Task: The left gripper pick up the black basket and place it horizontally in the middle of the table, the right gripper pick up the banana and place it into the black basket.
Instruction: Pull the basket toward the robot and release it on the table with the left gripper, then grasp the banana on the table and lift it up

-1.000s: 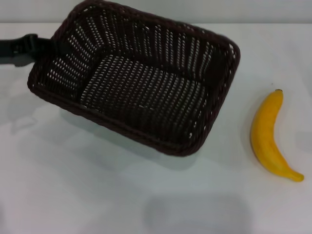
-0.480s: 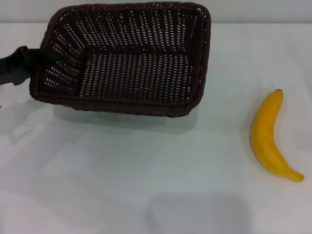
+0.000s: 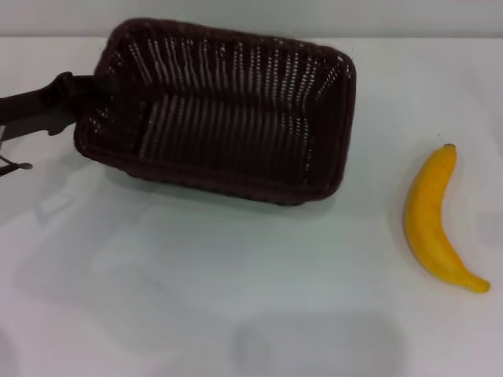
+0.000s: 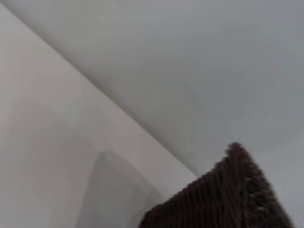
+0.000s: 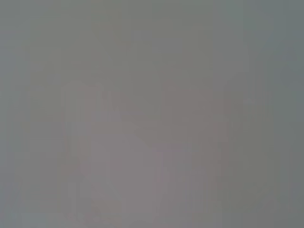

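I will close my right gripper on the middle of the yellow banana (image 3: pixel 425 217), about halfway from the banana's stem end to its near end.
The black basket (image 3: pixel 228 182) hangs a little above the white table (image 3: pixel 196 298) at the back left-centre, its long side running left to right, its shadow below it. My left gripper (image 3: pixel 85 90) reaches in from the left edge and is shut on the basket's left rim. A corner of the basket also shows in the left wrist view (image 4: pixel 228 199). The yellow banana (image 3: pixel 431 220) lies on the table at the right, apart from the basket, stem end pointing away from me. My right gripper is out of view.
The table's far edge (image 3: pixel 432 37) runs along the top of the head view, just behind the basket. The right wrist view shows only a plain grey surface.
The basket has swung in my left gripper from a skewed pose to nearly left-right, and moved a little lower. The banana has not moved.
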### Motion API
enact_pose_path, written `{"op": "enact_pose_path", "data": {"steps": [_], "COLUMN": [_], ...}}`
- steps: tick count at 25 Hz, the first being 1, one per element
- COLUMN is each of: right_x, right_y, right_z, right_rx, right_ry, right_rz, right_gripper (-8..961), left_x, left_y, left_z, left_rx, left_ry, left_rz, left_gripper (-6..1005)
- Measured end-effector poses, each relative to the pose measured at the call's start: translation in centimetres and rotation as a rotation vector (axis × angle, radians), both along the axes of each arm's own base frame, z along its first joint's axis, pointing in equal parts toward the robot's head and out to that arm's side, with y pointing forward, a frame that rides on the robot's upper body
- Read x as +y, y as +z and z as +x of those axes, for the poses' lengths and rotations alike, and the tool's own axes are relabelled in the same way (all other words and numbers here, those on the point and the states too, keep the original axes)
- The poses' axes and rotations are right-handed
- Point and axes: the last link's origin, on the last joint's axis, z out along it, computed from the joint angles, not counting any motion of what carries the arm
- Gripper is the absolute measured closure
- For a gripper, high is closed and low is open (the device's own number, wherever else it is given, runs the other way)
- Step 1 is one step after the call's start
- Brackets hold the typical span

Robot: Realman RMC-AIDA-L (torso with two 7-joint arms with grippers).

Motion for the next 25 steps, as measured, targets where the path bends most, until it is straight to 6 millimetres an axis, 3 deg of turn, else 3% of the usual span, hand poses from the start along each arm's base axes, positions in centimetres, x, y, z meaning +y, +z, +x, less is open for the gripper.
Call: {"op": "enact_pose_path", "data": {"steps": [8,14,20,25], "right_x": [-0.4,-0.6,-0.6,-0.5], "right_y": [0.0,-0.1,-0.2,-0.4], "right_z": [0.3,0.3,0.0,-0.3], "right_rx": [0.007,0.01,0.017,0.076], "right_ry": [-0.006,-0.004,0.009,0.038], "right_rz": [0.005,0.007,0.009,-0.021], "right_gripper": [78,78,78,78], "left_x": [-0.2,-1.2,-2.7,-4.2], "left_y": [-0.8,0.9,4.2,4.6], "left_z": [0.3,-1.3,-3.1,-5.2], "left_rx": [-0.012,0.005,0.022,0.054], "left_ry": [-0.004,0.012,-0.042,-0.014], "left_rz": [-0.029,0.021,0.231,0.504], "left_gripper": [560,451,328,284]}}
